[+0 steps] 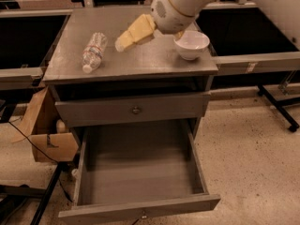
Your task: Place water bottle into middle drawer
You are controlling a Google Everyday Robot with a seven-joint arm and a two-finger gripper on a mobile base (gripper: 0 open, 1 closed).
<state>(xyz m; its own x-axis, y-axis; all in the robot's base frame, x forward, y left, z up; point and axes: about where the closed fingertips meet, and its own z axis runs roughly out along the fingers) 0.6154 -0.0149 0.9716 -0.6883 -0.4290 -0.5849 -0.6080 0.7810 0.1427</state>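
Note:
The robot's gripper will next go to the middle of the water bottle (93,51) on the cabinet top and close there, between the bottle's cap and bottom.
The water bottle (94,51) lies on its side on the left part of the grey cabinet top (140,60), white cap toward the front. The gripper (123,42), with yellowish fingers on a white arm, hovers over the middle of the top, just right of the bottle and apart from it. It holds nothing. The middle drawer (140,168) is pulled wide open below and is empty inside.
A white bowl (191,44) stands on the right part of the top, beside the arm. The upper drawer (136,109) with a brass knob is shut. A cardboard box (47,135) and cables sit on the floor at the left. Dark tables flank the cabinet.

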